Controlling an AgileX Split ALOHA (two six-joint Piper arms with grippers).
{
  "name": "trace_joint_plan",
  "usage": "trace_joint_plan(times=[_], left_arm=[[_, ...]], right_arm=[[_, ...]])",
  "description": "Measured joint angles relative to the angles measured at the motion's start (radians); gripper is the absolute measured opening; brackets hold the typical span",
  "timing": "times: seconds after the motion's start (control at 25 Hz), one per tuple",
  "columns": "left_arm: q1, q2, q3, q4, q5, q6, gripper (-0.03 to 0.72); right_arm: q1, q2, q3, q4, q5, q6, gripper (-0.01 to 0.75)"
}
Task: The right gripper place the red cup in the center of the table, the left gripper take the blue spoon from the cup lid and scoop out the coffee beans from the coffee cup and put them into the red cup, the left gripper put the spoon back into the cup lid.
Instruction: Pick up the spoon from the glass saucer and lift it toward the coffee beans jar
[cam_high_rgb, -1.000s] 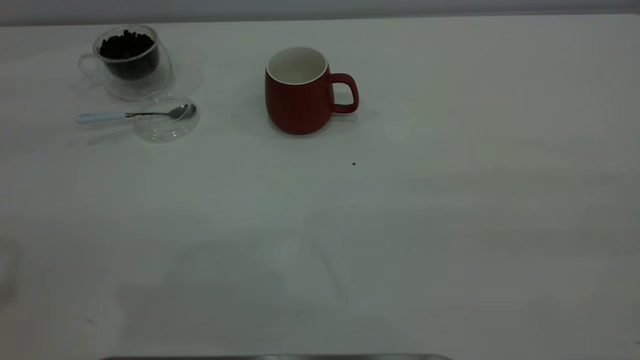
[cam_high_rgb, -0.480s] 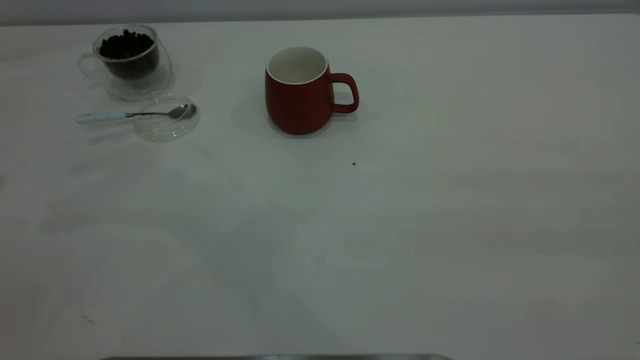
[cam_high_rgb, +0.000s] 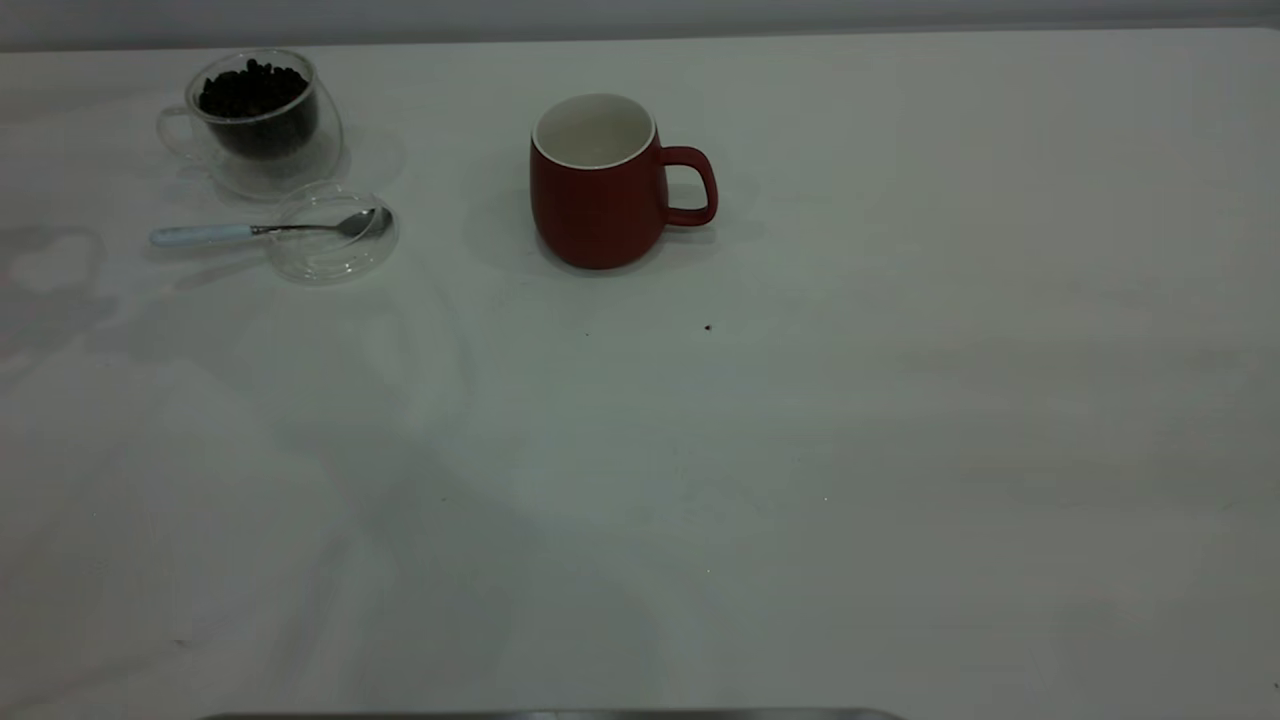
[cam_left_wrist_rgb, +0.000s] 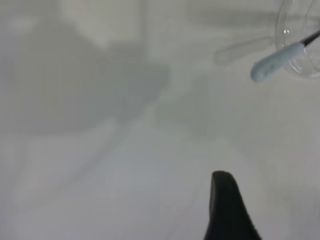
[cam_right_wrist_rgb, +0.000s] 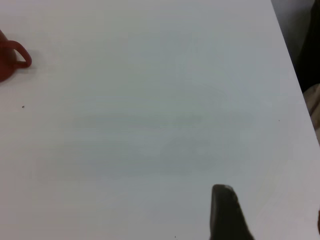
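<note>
The robot's left gripper will next grab the blue spoon by the outer half of its handle (cam_high_rgb: 182, 236) (cam_left_wrist_rgb: 270, 65), which pokes out past the glass saucer.
The red cup (cam_high_rgb: 598, 190) stands upright near the table's middle, white inside, handle toward the right; the right wrist view catches only its handle (cam_right_wrist_rgb: 15, 56) and part of its side. At the far left, the coffee cup (cam_high_rgb: 262, 118) holds coffee beans (cam_high_rgb: 252, 92). Just in front of it lies the glass saucer (cam_high_rgb: 332, 240) with the blue spoon (cam_high_rgb: 225, 233) across it, bowl on the saucer and handle sticking out left. My left gripper (cam_left_wrist_rgb: 272, 200) hovers open over bare table short of the spoon handle (cam_left_wrist_rgb: 276, 64) and saucer (cam_left_wrist_rgb: 300, 47); one black finger (cam_left_wrist_rgb: 227, 210) shows. My right gripper (cam_right_wrist_rgb: 270, 205) is open, empty, far right of the cup.
The white table (cam_high_rgb: 800, 450) stretches wide in front of and to the right of the cups. A tiny dark speck (cam_high_rgb: 707, 327) lies in front of the red cup. The table's right edge (cam_right_wrist_rgb: 292, 60) shows in the right wrist view. Neither arm appears in the exterior view.
The cups, saucer and spoon have not moved. The arm shadow on the left of the table has spread up toward the spoon and saucer.
</note>
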Motion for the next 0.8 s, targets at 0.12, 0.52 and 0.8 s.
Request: trace_joint_plan(times=[0.12,0.52,0.8], left_arm=[[0.0,0.054,0.0,-0.07,-0.047,0.046,0.493],[0.0,0.187,-0.003,-0.33,-0.081,0.349,0.523],[0.0,0.224,-0.004,-0.379,-0.084,0.435,0.611]], right_arm=[[0.0,0.0,0.0,0.0,0.0,0.0,0.466],[0.0,0.0,0.0,0.0,0.0,0.0,0.466],[0.0,0.0,0.0,0.0,0.0,0.0,0.466]])
